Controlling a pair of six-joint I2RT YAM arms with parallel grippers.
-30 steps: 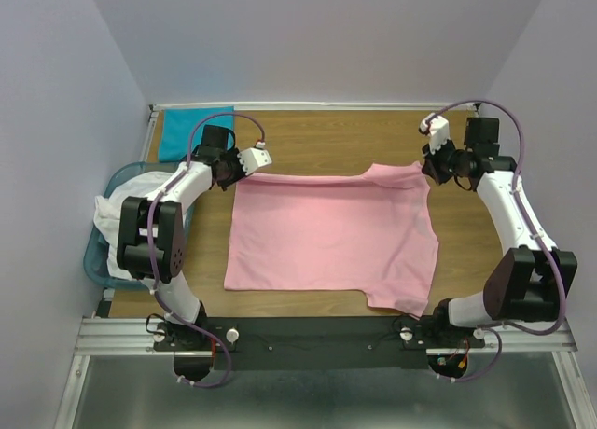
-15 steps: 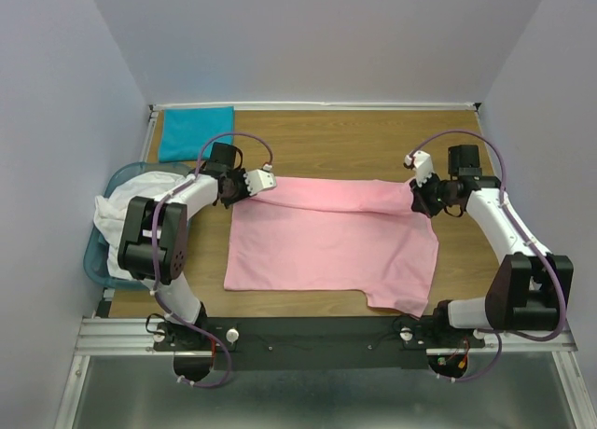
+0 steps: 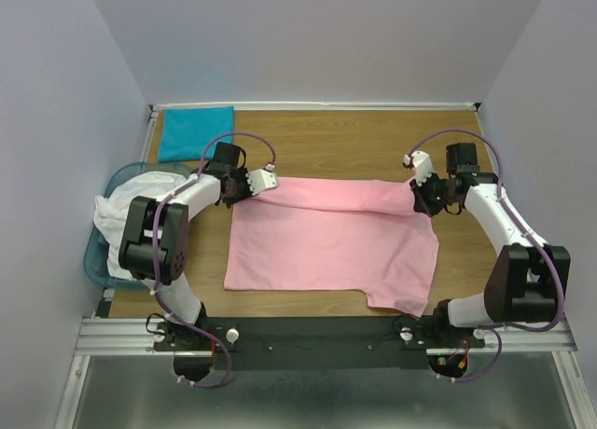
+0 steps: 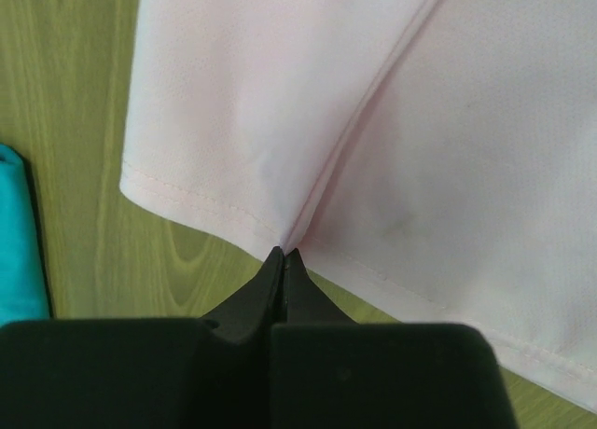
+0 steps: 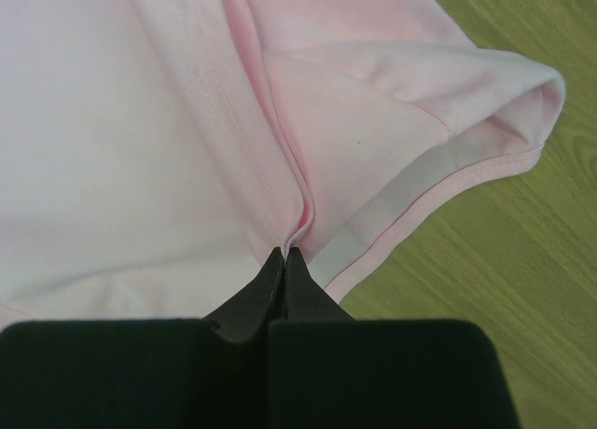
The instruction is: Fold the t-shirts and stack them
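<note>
The left gripper holds the pink t-shirt's inner fold while its far corner lies loose, so it should open and take the corner [image 4: 131, 182] beside the teal t-shirt.
A light pink t-shirt [image 3: 331, 241] lies spread on the wooden table, its far edge lifted and rolled toward the near side. My left gripper [image 3: 252, 188] is shut on the shirt's far left corner; in the left wrist view the jaws [image 4: 284, 255] pinch a fold of the pink hem [image 4: 233, 210]. My right gripper [image 3: 422, 201] is shut on the far right corner, pinching pink cloth [image 5: 233, 149] beside a sleeve, jaw tips [image 5: 284, 252] together. A teal t-shirt [image 3: 195, 133] lies folded at the far left corner. White t-shirts [image 3: 131, 210] fill the basket.
A light-blue plastic basket [image 3: 97, 259] stands on the table, at its left edge, beside the left arm. The table's [image 3: 326, 140] far strip is bare wood. Teal cloth [image 4: 17, 233] shows at the left edge of the left wrist view. Walls close in on three sides.
Both grippers have come toward the near side holding the pink shirt's far edge, drawing it over the shirt's body. The far sleeve no longer lies flat.
</note>
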